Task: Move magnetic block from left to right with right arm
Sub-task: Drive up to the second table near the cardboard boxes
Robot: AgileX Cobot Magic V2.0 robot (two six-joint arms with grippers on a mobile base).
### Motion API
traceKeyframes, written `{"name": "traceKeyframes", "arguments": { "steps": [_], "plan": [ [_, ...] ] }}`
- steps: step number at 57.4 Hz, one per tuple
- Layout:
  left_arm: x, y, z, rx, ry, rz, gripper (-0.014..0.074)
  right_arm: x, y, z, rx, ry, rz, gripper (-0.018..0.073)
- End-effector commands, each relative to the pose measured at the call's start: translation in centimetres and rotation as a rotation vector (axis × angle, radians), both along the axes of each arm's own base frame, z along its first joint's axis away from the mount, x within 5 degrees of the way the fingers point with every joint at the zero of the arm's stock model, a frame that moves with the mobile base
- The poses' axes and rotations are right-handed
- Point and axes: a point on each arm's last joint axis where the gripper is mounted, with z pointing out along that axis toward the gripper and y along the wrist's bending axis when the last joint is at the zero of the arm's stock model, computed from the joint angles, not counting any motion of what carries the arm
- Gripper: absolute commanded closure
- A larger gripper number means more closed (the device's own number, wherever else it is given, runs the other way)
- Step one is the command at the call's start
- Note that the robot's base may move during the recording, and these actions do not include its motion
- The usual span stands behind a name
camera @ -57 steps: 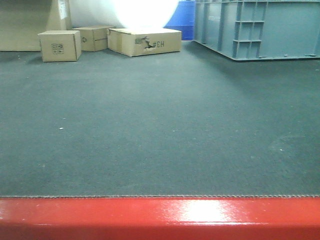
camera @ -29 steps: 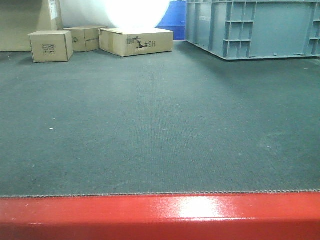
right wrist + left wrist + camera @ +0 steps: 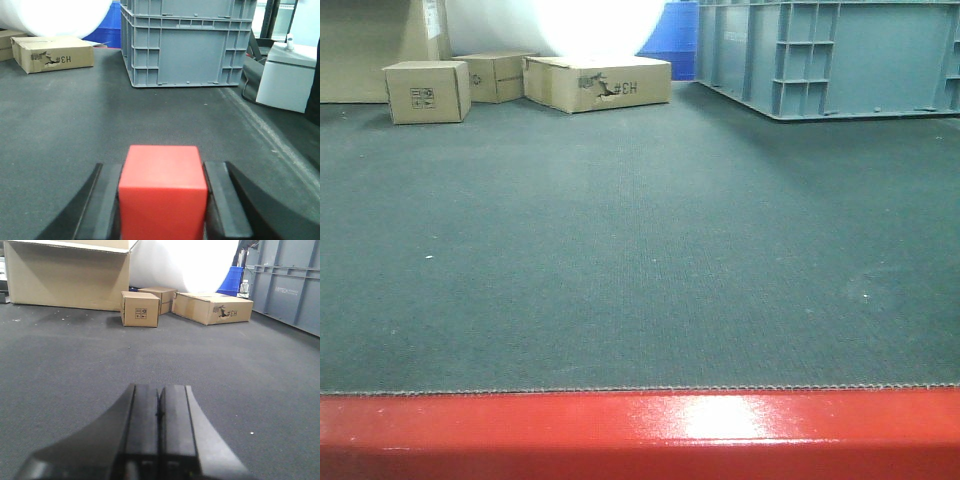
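Observation:
The robot's right gripper should release the magnetic block on the carpet a short way (image 3: 665, 300) behind the middle of the red bar.
The magnetic block (image 3: 163, 192), a bright-red cube, fills the bottom middle of the right wrist view. My right gripper (image 3: 163, 172) is shut on it, one black finger pressed against each side face. In the left wrist view my left gripper (image 3: 160, 400) is shut, its two black fingers (image 3: 142, 415) touching with nothing between them, above dark grey carpet. Neither gripper nor the block shows in the front view.
Tan cardboard boxes (image 3: 426, 91) (image 3: 598, 82) stand at the far left and a large grey plastic crate (image 3: 840, 55) at the far right, with a blue bin (image 3: 675, 38) behind. A red bar (image 3: 640, 435) spans the front view's bottom. A white container (image 3: 287, 75) sits right of the crate.
The front view swung right and then slightly back left, so the boxes and crate shifted sideways in the picture. Nothing on the floor itself has moved.

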Motion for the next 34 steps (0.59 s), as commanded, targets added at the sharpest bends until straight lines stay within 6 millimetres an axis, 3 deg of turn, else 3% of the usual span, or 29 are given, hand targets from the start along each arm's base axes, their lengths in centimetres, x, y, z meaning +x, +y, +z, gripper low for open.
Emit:
{"name": "traceKeyframes", "arguments": {
  "steps": [1,8,18,34],
  "plan": [
    [-0.2,0.1,0.8,-0.008,-0.096,0.003,0.0722,0.2,-0.1,2.3,-0.016,-0.101,-0.007,0.0328],
    [-0.2,0.1,0.8,-0.008,-0.096,0.003,0.0722,1.8,-0.1,3.4,0.02,0.012,0.003,0.0328],
    [-0.2,0.1,0.8,-0.008,-0.096,0.003,0.0722,6.6,0.8,3.2,0.126,0.185,0.084,0.0328],
    [-0.2,0.1,0.8,-0.008,-0.096,0.003,0.0722,13.6,6.7,2.1,0.059,0.431,0.341,0.0325]
  ]
}}
